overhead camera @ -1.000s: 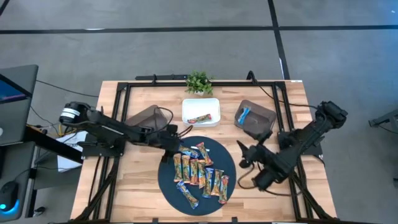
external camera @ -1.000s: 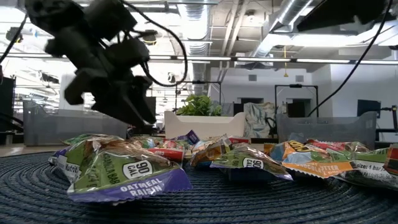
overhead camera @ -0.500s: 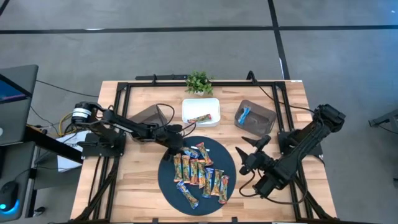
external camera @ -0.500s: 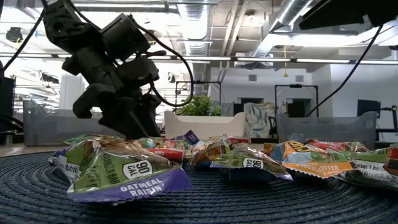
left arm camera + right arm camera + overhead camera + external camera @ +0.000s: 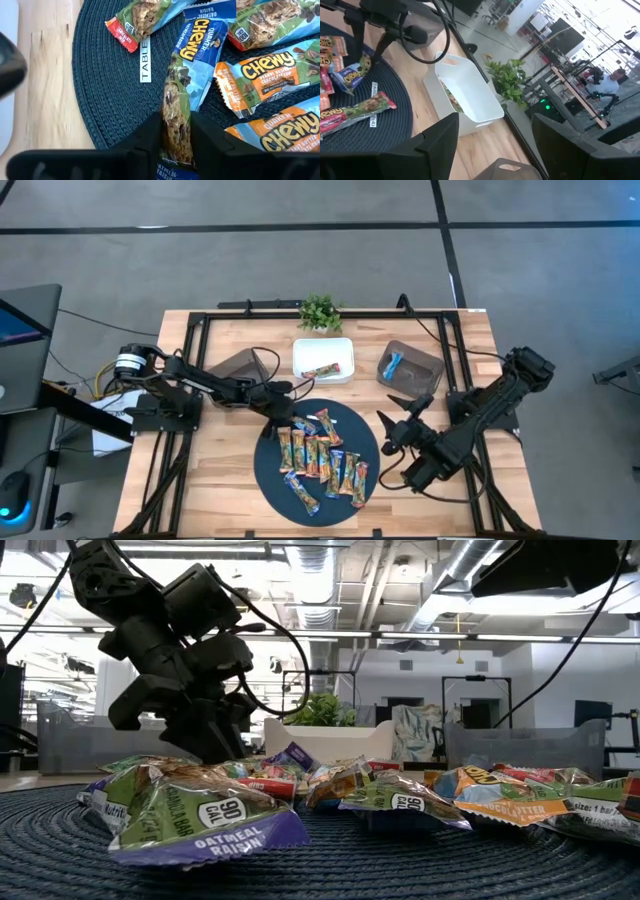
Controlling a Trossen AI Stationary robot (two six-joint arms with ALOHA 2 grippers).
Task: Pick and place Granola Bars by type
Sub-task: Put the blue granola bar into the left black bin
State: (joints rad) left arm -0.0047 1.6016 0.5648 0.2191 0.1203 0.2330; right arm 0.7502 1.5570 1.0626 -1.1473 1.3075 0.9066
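I need to use my left gripper to set the blue bar down inside the clear bin [image 5: 243, 377] next to the white bin.
Several Granola Bars [image 5: 322, 458] in orange, blue and red wrappers lie on a dark round woven mat [image 5: 272, 480] at the table's middle. My left gripper [image 5: 287, 418] reaches over the mat's far left part and is shut on a blue-wrapped bar [image 5: 192, 60]. In the low view this gripper [image 5: 215, 745] stands low over the bars. My right gripper [image 5: 397, 427] hangs open off the mat's right edge with nothing between its fingers [image 5: 440, 142]. My left gripper pinches the blue bar's near half [image 5: 175, 125] between its two fingers [image 5: 150, 137], which squeeze the wrapper narrow. The fingers come slanting down from the table's left and lie along the bar. The bar's far end [image 5: 290, 755] stands a little raised; its other bars lie beside it on the mat.
A white bin [image 5: 323, 360] with a red bar stands behind the mat. A brown bin [image 5: 412, 372] with a blue bar is at the back right, another brown bin [image 5: 240, 365] at the back left. A small plant [image 5: 320, 312] sits at the far edge.
My left gripper has gone down onto the bars at the mat's far left part. The blue bar's purple-edged far end has tipped up a little in the low view. The other bars lie as before.
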